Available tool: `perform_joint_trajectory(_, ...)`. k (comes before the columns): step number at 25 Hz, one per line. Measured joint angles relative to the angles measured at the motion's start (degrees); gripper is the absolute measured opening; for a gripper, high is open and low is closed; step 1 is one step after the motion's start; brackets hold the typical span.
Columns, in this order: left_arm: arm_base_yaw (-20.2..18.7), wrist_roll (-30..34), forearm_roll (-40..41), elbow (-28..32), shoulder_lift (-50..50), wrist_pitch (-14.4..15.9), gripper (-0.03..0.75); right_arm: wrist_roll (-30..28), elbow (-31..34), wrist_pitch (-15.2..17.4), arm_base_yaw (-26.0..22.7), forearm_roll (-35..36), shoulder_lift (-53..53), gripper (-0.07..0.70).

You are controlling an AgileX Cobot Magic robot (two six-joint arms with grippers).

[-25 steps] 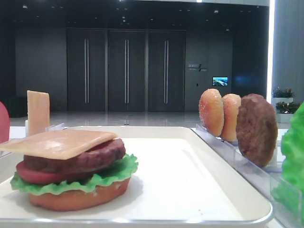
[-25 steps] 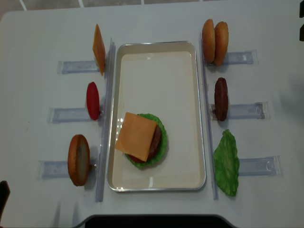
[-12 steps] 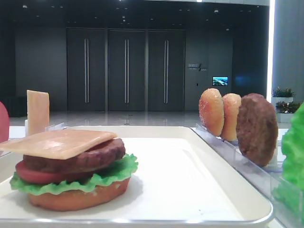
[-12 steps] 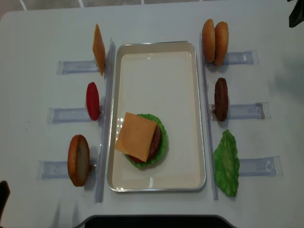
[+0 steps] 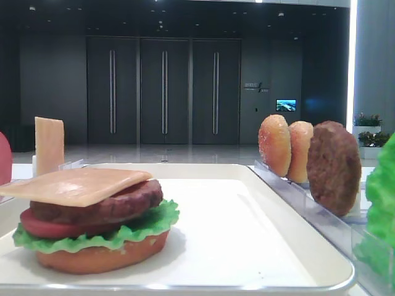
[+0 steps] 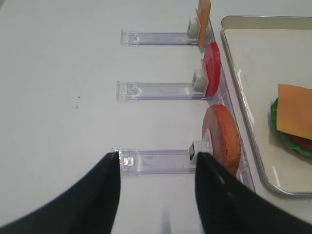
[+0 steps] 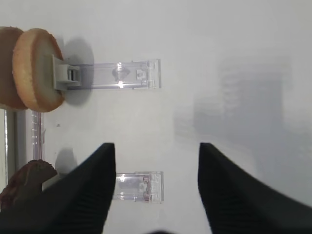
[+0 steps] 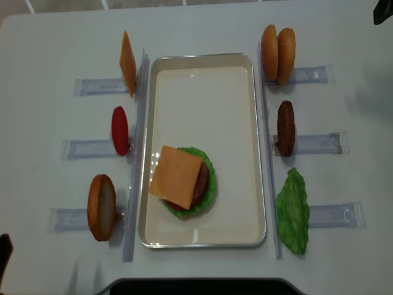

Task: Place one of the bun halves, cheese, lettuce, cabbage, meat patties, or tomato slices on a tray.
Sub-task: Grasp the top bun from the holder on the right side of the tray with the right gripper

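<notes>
My right gripper needs to close on the upper edge of the paler bun [image 8: 270,44] [image 7: 7,54] that stands closer to the tray.
The cream-white tray [image 8: 202,104] holds a stack: cheese [image 8: 176,176] on a meat patty [image 5: 105,206], tomato [image 5: 49,227], lettuce [image 5: 133,231] and a flat bun. A golden-brown bun half [image 6: 222,139] stands in the left near rack. My left gripper [image 6: 157,155] hangs open over that rack's outer end, holding nothing. My right gripper [image 7: 156,146] is open above bare table at the far right, beside two paler buns [image 7: 36,68] and a standing patty [image 8: 285,128]. Only a dark bit of the right arm [image 8: 384,11] shows from overhead.
Clear plastic racks [image 8: 98,86] flank the tray. On the left stand a cheese slice [image 8: 128,64] and a tomato slice [image 8: 120,130]. A lettuce leaf [image 8: 293,211] lies at the right front. A dark edge [image 8: 196,286] borders the table's near side.
A dark part of the right arm has come further into the overhead view's top right corner and shifted slightly. The food and the left arm have not moved.
</notes>
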Motion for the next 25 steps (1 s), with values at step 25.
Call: perform_joint_trajectory(25, 0.0, 0.0, 0.0, 0.0, 0.0, 0.0, 0.380, 8.7, 0.0, -10.6, 20.6, -0.1, 0.0, 0.425)
